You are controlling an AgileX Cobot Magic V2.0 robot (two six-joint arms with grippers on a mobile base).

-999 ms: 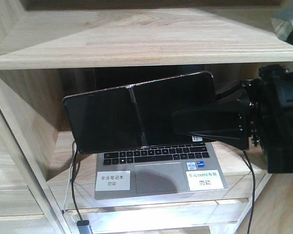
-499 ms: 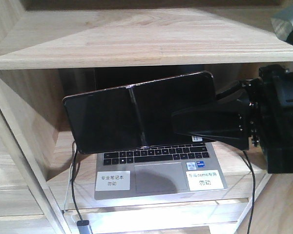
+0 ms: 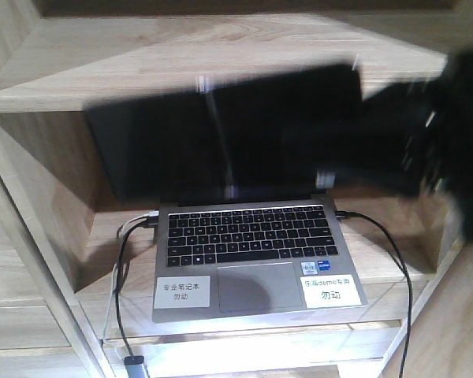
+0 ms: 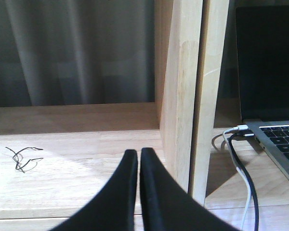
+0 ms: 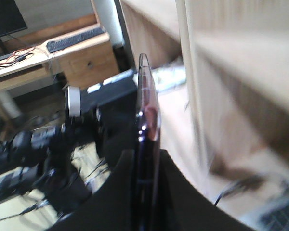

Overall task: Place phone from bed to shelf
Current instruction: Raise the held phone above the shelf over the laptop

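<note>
My right gripper has the phone to put down. Next, I set it toward the back of the top board (image 3: 157, 35), above the open grey laptop. The phone now hangs in front of the shelf.
The phone (image 3: 165, 134), a wide black slab with a centre crease, hangs blurred in front of the shelf (image 3: 221, 55), its upper edge over the front edge of the top board. My right gripper (image 3: 307, 150), a dark smear at the right, is shut on the phone's right end. In the right wrist view the phone (image 5: 147, 106) stands edge-on between the fingers of the right gripper (image 5: 144, 153). My left gripper (image 4: 137, 151) is shut with nothing in it, low over a shelf board (image 4: 86, 159) left of an upright. The bed is out of view.
An open grey laptop (image 3: 252, 244) with white labels sits in the shelf bay below the phone; its corner (image 4: 279, 139) also shows in the left wrist view. Cables (image 3: 120, 291) hang from its left side. A bit of tangled wire (image 4: 21, 158) lies on the left board.
The phone and my right gripper have moved upward and blur with motion. The laptop's keyboard, partly covered before, now shows in full.
</note>
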